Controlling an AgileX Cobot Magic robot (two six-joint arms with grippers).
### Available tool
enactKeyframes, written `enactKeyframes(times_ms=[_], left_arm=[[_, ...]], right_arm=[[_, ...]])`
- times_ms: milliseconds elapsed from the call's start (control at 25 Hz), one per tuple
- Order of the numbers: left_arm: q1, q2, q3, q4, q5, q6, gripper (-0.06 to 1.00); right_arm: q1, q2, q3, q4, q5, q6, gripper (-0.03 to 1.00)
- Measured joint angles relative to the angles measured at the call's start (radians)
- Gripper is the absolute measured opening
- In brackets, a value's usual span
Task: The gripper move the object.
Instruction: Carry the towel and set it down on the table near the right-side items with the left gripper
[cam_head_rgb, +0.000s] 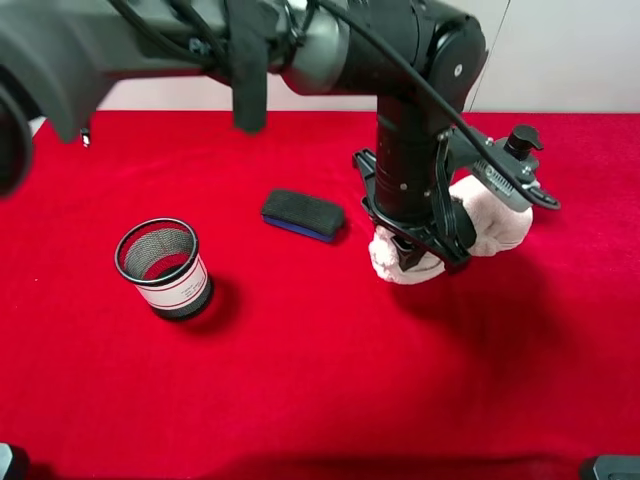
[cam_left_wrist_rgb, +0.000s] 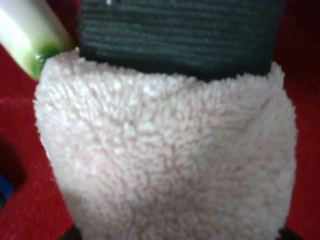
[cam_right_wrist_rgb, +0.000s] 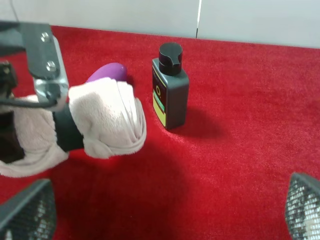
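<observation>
Next, my left gripper releases the rolled towel on the red cloth (cam_head_rgb: 442, 266) just in front of the black pump bottle.
The pale pink-white rolled towel (cam_head_rgb: 495, 228) with a black band at its middle is held just above the red cloth, right of centre. My left gripper (cam_head_rgb: 420, 250), the black claw of the big dark arm, reaches across from the left and is closed around the towel's banded middle. In the left wrist view the towel (cam_left_wrist_rgb: 165, 155) fills the frame, with the black band (cam_left_wrist_rgb: 180, 35) above it. In the right wrist view the towel (cam_right_wrist_rgb: 107, 120) is at the left. My right gripper (cam_right_wrist_rgb: 165, 215) is open and empty, its mesh fingers (cam_right_wrist_rgb: 25, 215) wide apart.
A wire-mesh cup (cam_head_rgb: 162, 265) stands at the left. A dark sponge block (cam_head_rgb: 302, 214) lies left of the towel. A black pump bottle (cam_right_wrist_rgb: 170, 87) stands just behind the towel, also seen in the high view (cam_head_rgb: 520, 140). A purple rounded thing (cam_right_wrist_rgb: 107, 72) sits behind the towel.
</observation>
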Motion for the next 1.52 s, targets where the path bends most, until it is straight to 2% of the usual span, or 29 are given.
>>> enactKeyframes(times_ms=[560, 1520], left_arm=[[0.0, 0.061, 0.0, -0.013, -0.056, 0.001, 0.38], [0.0, 0.081, 0.0, -0.013, -0.061, 0.001, 0.38]], right_arm=[[0.0, 0.0, 0.0, 0.0, 0.0, 0.0, 0.69], [0.0, 0.0, 0.0, 0.0, 0.0, 0.0, 0.69]])
